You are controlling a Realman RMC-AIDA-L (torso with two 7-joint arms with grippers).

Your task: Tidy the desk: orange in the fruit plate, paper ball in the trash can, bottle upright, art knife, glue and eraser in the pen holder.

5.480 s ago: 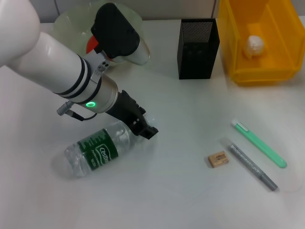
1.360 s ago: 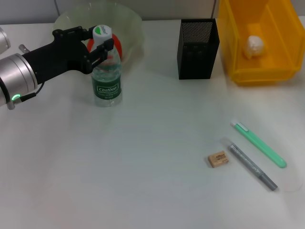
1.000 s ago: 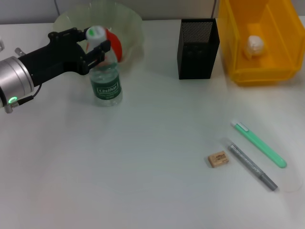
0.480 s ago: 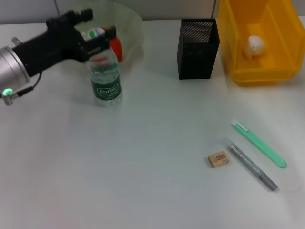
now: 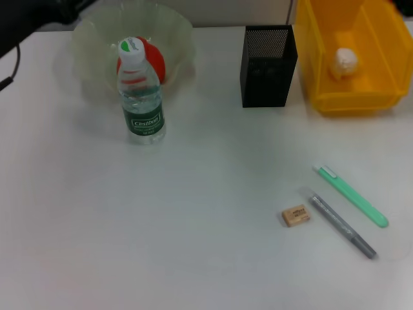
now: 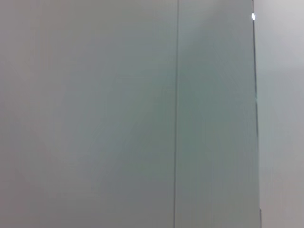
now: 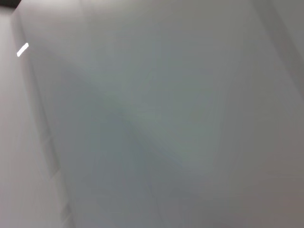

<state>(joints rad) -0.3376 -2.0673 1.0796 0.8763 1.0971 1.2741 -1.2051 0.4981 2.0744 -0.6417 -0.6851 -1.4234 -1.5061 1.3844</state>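
Next, my right hand grips the white end (image 5: 330, 174) of the green pen-shaped tool, nearest the pen holder.
The bottle (image 5: 142, 97) stands upright on the desk, just in front of the fruit plate (image 5: 90, 39), and nothing holds it. Behind the bottle's cap, the orange (image 5: 155, 64) lies in the plate. A dark part of my left gripper (image 5: 32, 16) shows at the far left corner, well away from the bottle. The paper ball (image 5: 344, 61) rests in the trash can (image 5: 381, 77). The eraser (image 5: 295, 215) lies near right, beside a green pen-shaped tool (image 5: 352, 195) and a grey one (image 5: 342, 226); which is the art knife or the glue I cannot tell. The pen holder (image 5: 268, 64) stands at the back. A dark bit of my right gripper shows at the far right corner.
Both wrist views show only a plain pale surface. The desk's wide middle and front left are bare white tabletop (image 5: 193, 226). The pen holder and the trash can stand close together at the back right.
My left gripper let go of the upright bottle's cap and drew back up to the far left corner. The bottle stays standing where it was set.
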